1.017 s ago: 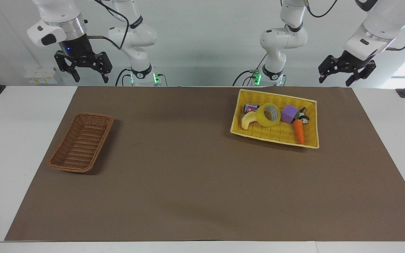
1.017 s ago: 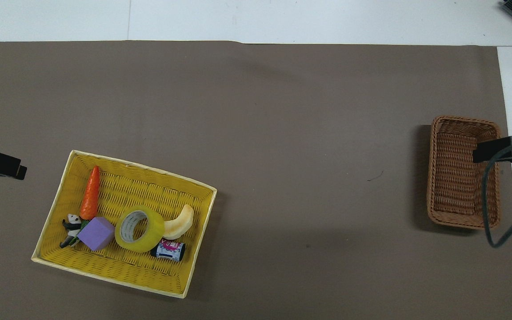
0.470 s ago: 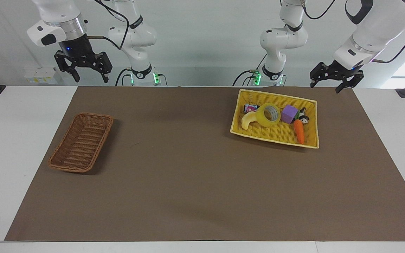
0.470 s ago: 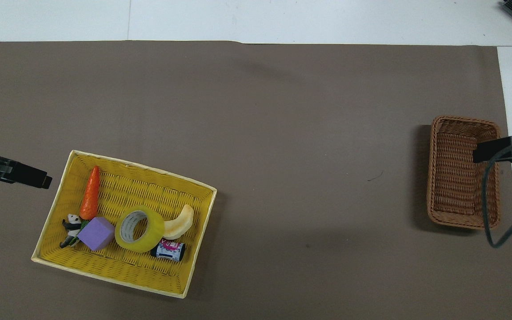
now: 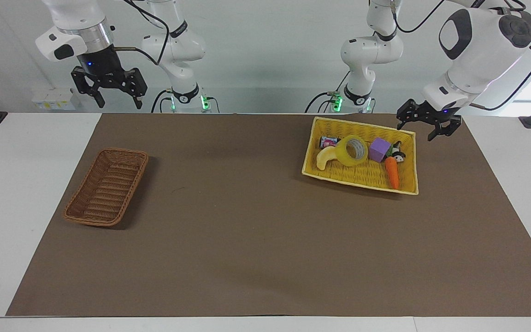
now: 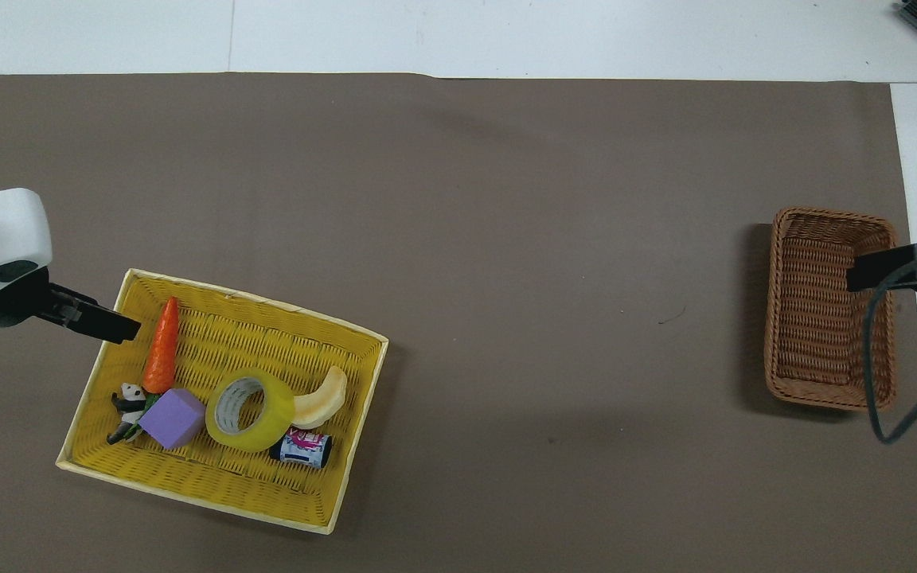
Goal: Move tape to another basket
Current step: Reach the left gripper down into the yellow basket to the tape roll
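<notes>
The robot's left gripper will close on the tape's side (image 6: 223, 396) next to the purple cube, with one finger in the tape's hole.
The tape (image 5: 345, 156) is a yellow roll that leans among toys in the bright yellow basket (image 5: 362, 123); it also shows in the overhead view (image 6: 267, 422). The empty brown wicker basket (image 5: 122, 150) sits toward the right arm's end of the table, and the overhead view (image 6: 833, 215) shows it too. My left gripper (image 5: 415, 132) is open and empty, in the air over the yellow basket's (image 6: 251, 301) end toward the left arm, by the carrot's tip (image 6: 120, 328). My right gripper (image 5: 120, 103) is open and empty and waits high up, over the brown basket in the overhead view (image 6: 864, 274).
In the yellow basket with the tape lie a pale banana toy (image 5: 323, 159), a purple cube (image 5: 379, 149), an orange carrot (image 5: 392, 173), a small panda figure (image 5: 399, 154) and a small printed can (image 5: 329, 141). A brown mat (image 5: 247, 230) covers the table.
My left arm has come down and in from the table's end until its gripper is over the yellow basket's edge. The right arm, the tape and both baskets have not moved.
</notes>
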{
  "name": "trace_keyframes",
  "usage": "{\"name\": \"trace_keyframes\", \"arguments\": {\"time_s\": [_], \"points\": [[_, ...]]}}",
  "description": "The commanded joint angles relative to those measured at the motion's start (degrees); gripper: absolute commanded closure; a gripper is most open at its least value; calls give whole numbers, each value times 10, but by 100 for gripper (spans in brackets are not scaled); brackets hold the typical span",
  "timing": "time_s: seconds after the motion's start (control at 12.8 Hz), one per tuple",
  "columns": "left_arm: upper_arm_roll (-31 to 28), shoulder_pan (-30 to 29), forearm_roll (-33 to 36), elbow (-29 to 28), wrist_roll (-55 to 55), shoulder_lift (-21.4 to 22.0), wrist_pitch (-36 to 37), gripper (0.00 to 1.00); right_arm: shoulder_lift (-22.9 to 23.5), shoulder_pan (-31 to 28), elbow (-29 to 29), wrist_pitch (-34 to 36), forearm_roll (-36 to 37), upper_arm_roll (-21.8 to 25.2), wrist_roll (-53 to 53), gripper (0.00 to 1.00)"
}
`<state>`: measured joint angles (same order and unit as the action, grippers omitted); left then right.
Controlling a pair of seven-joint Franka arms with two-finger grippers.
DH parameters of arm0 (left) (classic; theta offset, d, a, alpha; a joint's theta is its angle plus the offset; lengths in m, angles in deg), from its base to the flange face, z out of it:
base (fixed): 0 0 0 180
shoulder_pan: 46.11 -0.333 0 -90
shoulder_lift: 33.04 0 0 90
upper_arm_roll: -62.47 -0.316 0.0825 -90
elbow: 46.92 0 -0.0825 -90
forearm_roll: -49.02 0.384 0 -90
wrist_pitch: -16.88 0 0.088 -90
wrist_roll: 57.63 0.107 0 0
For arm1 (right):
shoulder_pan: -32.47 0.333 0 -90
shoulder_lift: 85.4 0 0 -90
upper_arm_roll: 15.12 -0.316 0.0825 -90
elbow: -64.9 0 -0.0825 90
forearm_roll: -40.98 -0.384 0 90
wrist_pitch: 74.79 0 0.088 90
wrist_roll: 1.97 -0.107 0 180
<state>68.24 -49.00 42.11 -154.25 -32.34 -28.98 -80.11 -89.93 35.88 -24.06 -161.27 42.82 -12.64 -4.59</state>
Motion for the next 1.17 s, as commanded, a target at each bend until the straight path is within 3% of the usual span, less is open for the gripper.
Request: {"name": "trace_keyframes", "arguments": {"time_s": [0.0,0.31,0.55,0.86,1.02,1.1], "points": [[0,-2,-18,-49,28,17,-40,0,-5,-5,0,8,-11,-1,17,0],[1,3,-25,-117,48,3,-99,0,-4,-5,0,9,-11,-1,17,0],[1,11,-41,-148,56,-30,-129,0,-5,-5,0,8,-11,-1,17,0],[1,16,-73,-210,56,-33,-182,0,-5,-5,0,8,-11,-1,17,0],[1,28,-77,-234,56,-33,-202,8,-5,-5,0,8,-11,-1,17,0],[1,32,-77,-241,56,-33,-209,16,-5,-5,0,8,-11,-1,17,0]]}}
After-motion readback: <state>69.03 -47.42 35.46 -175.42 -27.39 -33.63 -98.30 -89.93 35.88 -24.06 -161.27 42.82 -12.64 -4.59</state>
